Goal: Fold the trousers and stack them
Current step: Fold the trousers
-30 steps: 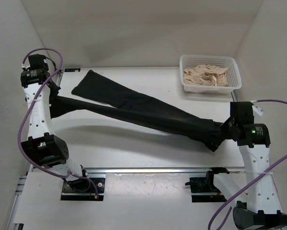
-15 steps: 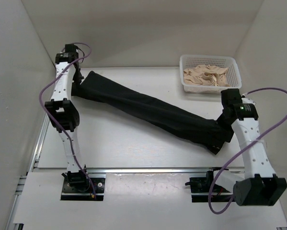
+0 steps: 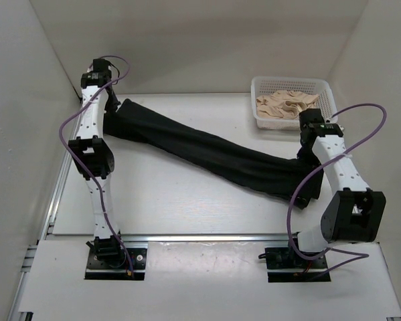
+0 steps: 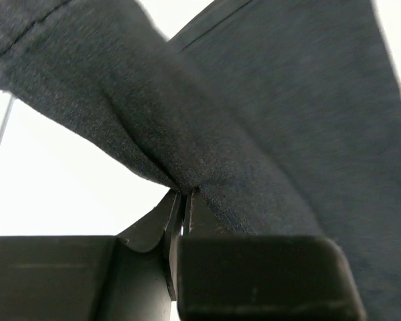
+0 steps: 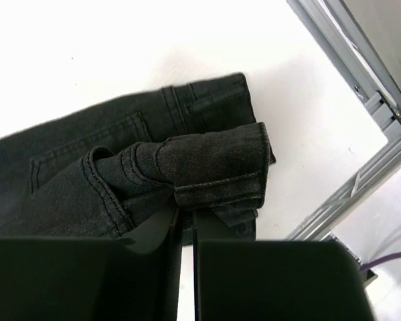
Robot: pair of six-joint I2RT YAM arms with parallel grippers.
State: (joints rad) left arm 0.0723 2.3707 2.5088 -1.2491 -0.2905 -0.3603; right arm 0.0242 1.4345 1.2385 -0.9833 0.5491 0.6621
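My left gripper needs to open and take the hem's corner (image 4: 1, 75) before straightening the leg, as it now pinches the upper trouser leg on its side edge, back from the hem.
The black trousers (image 3: 207, 150) stretch diagonally across the table, legs together, from the far left down to the waist end at the right. My left gripper (image 3: 110, 110) is shut on the leg end at the far left; in the left wrist view the dark cloth (image 4: 207, 127) is pinched at the fingertips (image 4: 185, 195). My right gripper (image 3: 308, 160) is shut on the waistband at the right. The right wrist view shows the bunched, stitched waistband (image 5: 213, 167) clamped between the fingers, with a pocket seam to the left.
A white basket (image 3: 259, 117) holding beige cloth (image 3: 287, 105) stands at the far right of the table, just behind my right arm. A metal rail (image 3: 207, 236) runs along the table's near edge. White walls enclose the left, back and right sides.
Both arms have swung away from the near edge toward the back, carrying the trousers with them. The left gripper moved to the far left corner; the right gripper moved up beside the basket.
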